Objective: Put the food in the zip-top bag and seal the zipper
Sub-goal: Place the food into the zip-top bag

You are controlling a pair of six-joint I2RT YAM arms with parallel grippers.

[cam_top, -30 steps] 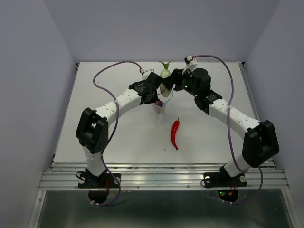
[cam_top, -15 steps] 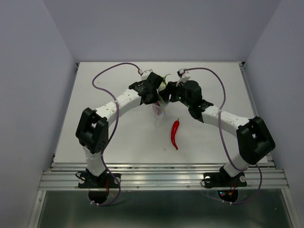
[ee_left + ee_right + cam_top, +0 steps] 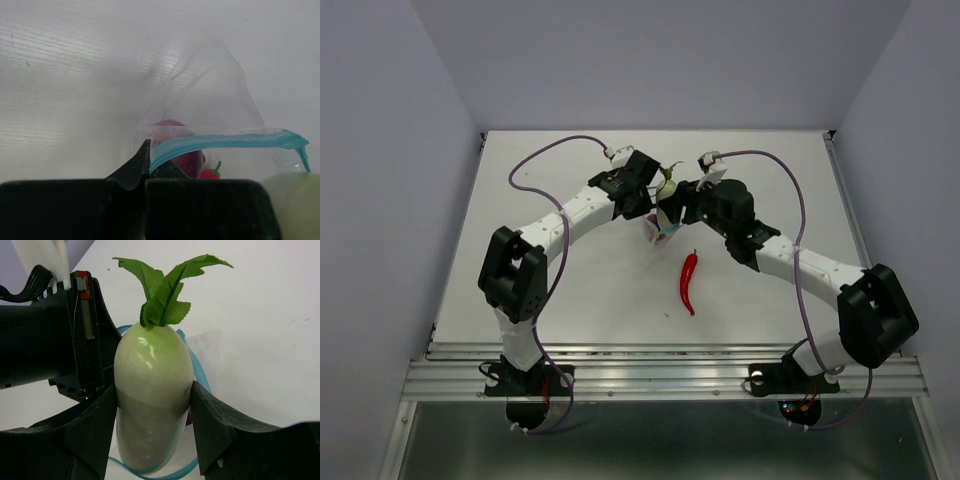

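The white radish is held by its middle in my right gripper with only its lower end inside the bag, so next I open and take it just below the leaves [image 3: 154, 336].
My left gripper [image 3: 147, 160] is shut on the blue zipper [image 3: 225, 141] edge of the clear zip-top bag [image 3: 200, 100] and holds it up at the table's middle back [image 3: 655, 228]. The purple-red onion [image 3: 175, 145] lies inside the bag. My right gripper [image 3: 152, 405] is shut on the white radish [image 3: 152, 405], leaves up, its lower end inside the bag's blue-rimmed mouth [image 3: 197, 365]; the radish also shows from above [image 3: 668, 192], and at the left wrist view's lower right [image 3: 295, 200]. The red chili [image 3: 688, 281] lies on the table, in front of the bag.
The white table [image 3: 560, 290] is walled by grey panels at left, right and back. A metal rail [image 3: 660, 375] runs along the near edge. Both arms' purple cables [image 3: 535, 165] arch over the back of the table.
My right gripper has moved toward the front and lowered the radish from above the bag into the bag's open mouth. My left gripper has kept its hold on the bag's edge.
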